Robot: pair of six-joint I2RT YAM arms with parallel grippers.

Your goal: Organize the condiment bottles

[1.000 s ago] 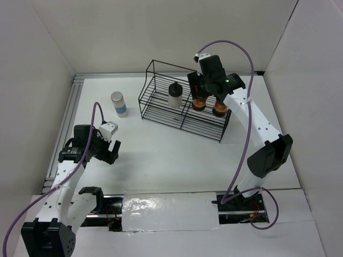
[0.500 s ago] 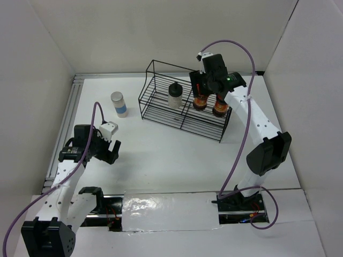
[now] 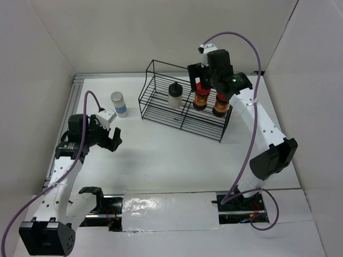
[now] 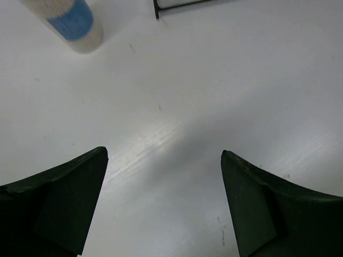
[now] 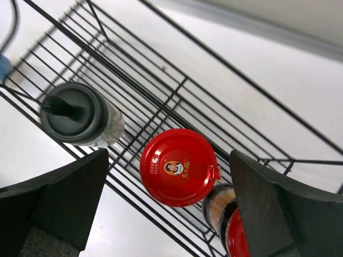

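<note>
The grey lid (image 3: 116, 96) of the white jar beside the black wire rack is next for my left gripper to go to and close on.
Two red-lidded jars (image 3: 201, 97) (image 3: 220, 105) stand side by side in the right half of the black wire rack (image 3: 161, 115). The whitish bottle with the black cap (image 3: 174, 96) stands in its left half. My right gripper (image 3: 205, 84) hangs open just above the left red-lidded jar (image 5: 179, 167), fingers apart from it on both sides; the second red-lidded jar (image 5: 236, 230) and the black-capped bottle (image 5: 77, 115) flank it. The white jar with grey lid and blue label (image 3: 119, 104) stands on the table left of the rack. My left gripper (image 3: 111, 140) is open and holds nothing, short of that jar (image 4: 72, 21).
White walls close the table on three sides, with a metal rail (image 3: 75, 101) along the left edge. A corner of the rack (image 4: 177, 4) shows at the top of the left wrist view. Bare white table lies between the left gripper and the rack.
My right gripper has opened off the left red-lidded jar and lifted slightly; the jar stays in the rack. The left gripper has moved a little away from the arm bases, toward the blue-label jar.
</note>
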